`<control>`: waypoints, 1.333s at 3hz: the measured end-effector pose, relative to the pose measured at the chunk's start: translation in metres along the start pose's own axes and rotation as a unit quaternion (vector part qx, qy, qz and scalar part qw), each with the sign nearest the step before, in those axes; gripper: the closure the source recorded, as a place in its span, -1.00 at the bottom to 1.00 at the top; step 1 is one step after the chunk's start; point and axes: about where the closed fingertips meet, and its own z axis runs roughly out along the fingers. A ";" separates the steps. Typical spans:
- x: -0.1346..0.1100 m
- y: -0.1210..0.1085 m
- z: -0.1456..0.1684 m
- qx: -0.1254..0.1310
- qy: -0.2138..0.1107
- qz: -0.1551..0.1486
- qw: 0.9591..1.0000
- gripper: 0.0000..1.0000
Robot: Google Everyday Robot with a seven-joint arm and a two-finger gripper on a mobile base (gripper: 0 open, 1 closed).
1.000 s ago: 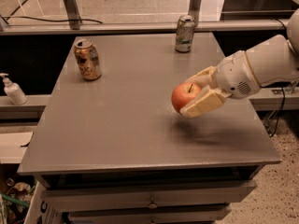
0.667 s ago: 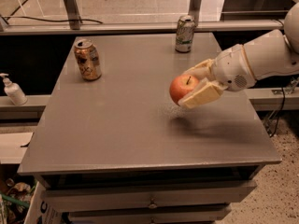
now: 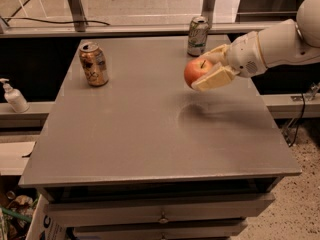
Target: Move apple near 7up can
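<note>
I need to use my gripper to set the apple, now held above the grey table, down on the grey table (image 3: 207,55), at a spot that is close in front of the 7up can.
The red-orange apple (image 3: 196,71) with a short dark stem is held in the air above the grey table (image 3: 135,134), over its right side. My gripper (image 3: 209,69) reaches in from the right on a white arm and is shut on the apple, one cream finger (image 3: 216,78) below it and one behind it. The 7up can (image 3: 197,36), pale with green markings, stands upright at the table's far edge, just behind and slightly left of the apple. A shadow lies on the table under the apple.
An orange-gold patterned can (image 3: 93,64) stands upright at the table's far left. A white pump bottle (image 3: 14,97) sits on a lower ledge to the left. A metal rail with posts (image 3: 75,6) runs behind the table. Drawers sit under the tabletop.
My gripper has carried the apple up and toward the far edge, closer to the 7up can. Both cans have stayed in place.
</note>
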 end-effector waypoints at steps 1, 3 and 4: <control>0.007 -0.044 0.001 0.034 -0.005 0.004 0.999 1.00; 0.020 -0.118 0.009 0.089 -0.015 0.020 0.996 1.00; 0.027 -0.148 0.008 0.117 -0.021 0.030 0.992 1.00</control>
